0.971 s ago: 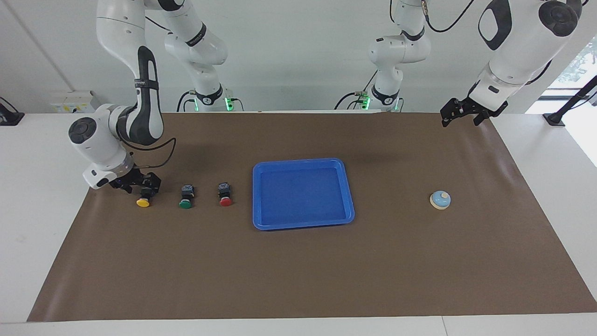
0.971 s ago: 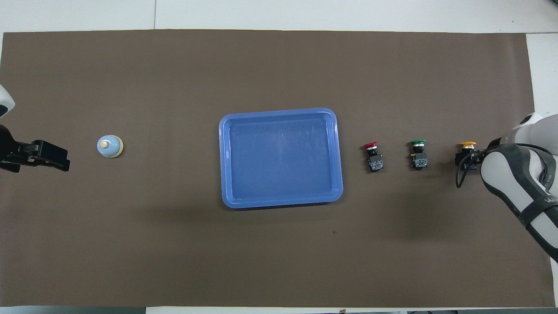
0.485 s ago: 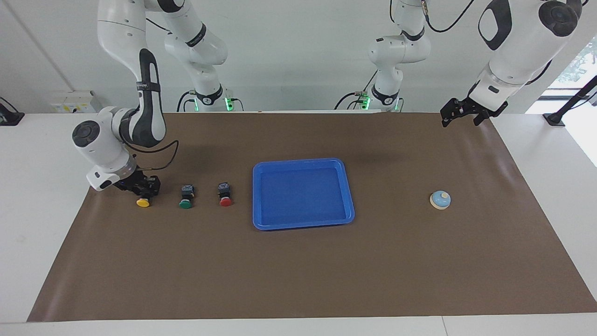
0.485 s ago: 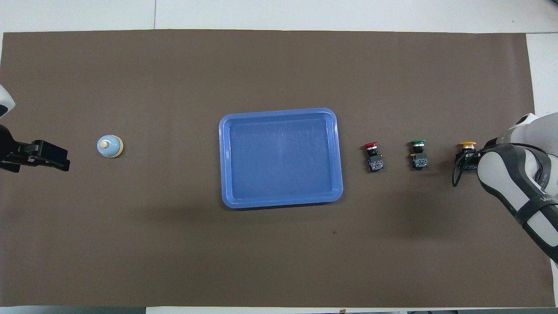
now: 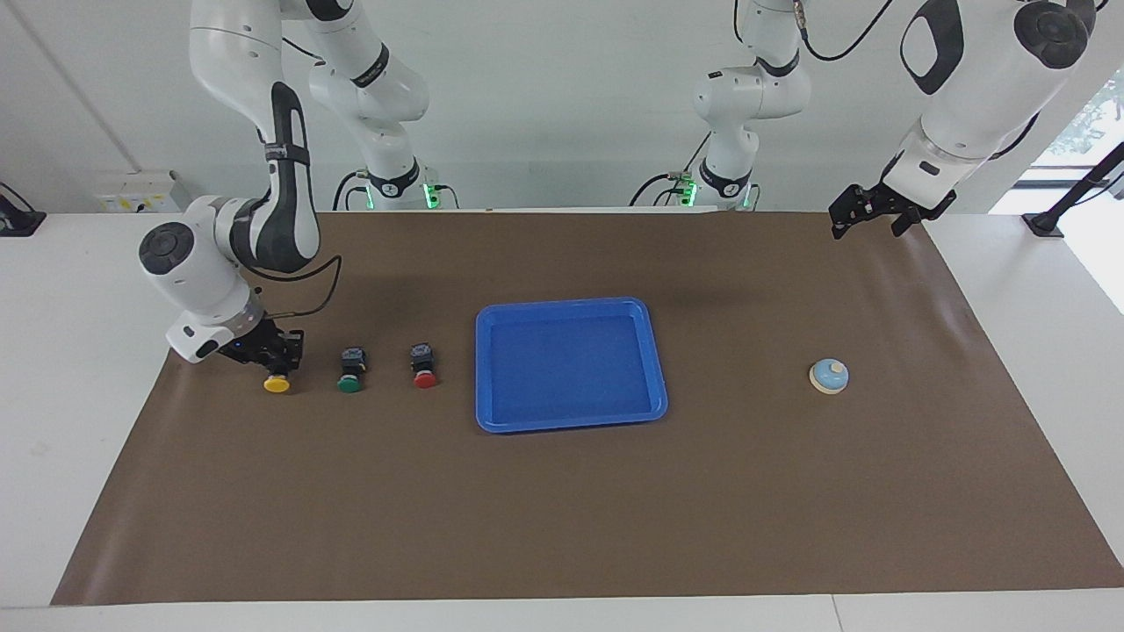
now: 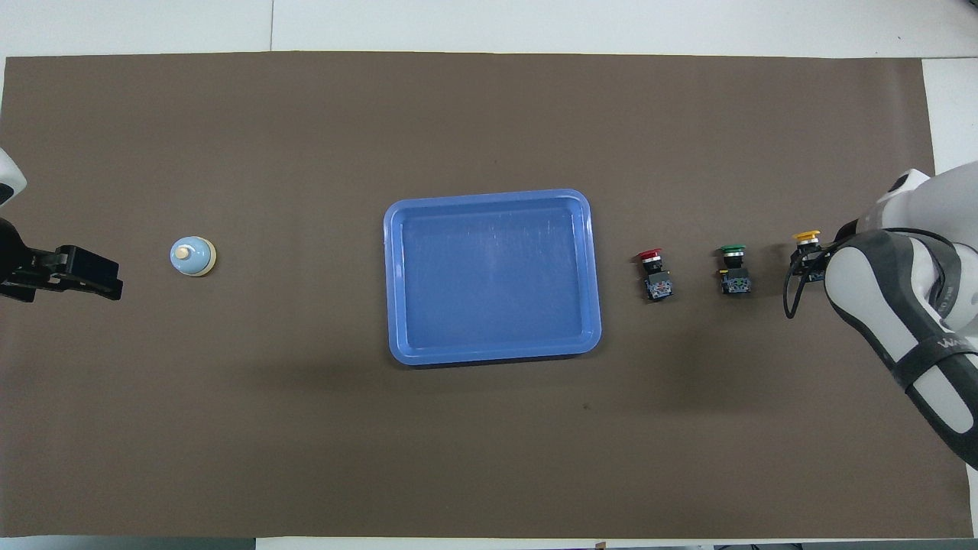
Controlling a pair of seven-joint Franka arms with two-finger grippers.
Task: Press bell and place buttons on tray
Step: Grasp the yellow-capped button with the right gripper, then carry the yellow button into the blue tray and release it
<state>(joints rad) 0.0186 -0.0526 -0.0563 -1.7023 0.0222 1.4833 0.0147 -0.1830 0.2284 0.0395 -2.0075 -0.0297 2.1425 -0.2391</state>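
I should let go of the yellow button with my right gripper inside the blue tray, close to the rim (image 6: 560, 298) facing the red button.
Three buttons line up between the tray and the right arm's end of the table. My right gripper (image 5: 279, 362) is shut on the black body of the yellow button (image 5: 277, 384), whose cap (image 6: 805, 237) pokes out past the arm. I cannot tell whether it touches the mat. The green button (image 5: 349, 383) and then the red button (image 5: 425, 379) lie beside it on the mat, toward the blue tray (image 5: 571, 304) at mid-table. The light-blue bell (image 5: 828, 376) stands toward the left arm's end. My left gripper (image 5: 865, 215) waits open in the air, over the mat's end near the bell.
A brown mat (image 5: 562, 509) covers the table, with white table (image 5: 79, 421) around it. In the overhead view the right arm's forearm (image 6: 901, 305) covers the mat's edge next to the yellow button.
My right gripper has shut on the yellow button and shifted it slightly toward the green button. The left arm has not moved.
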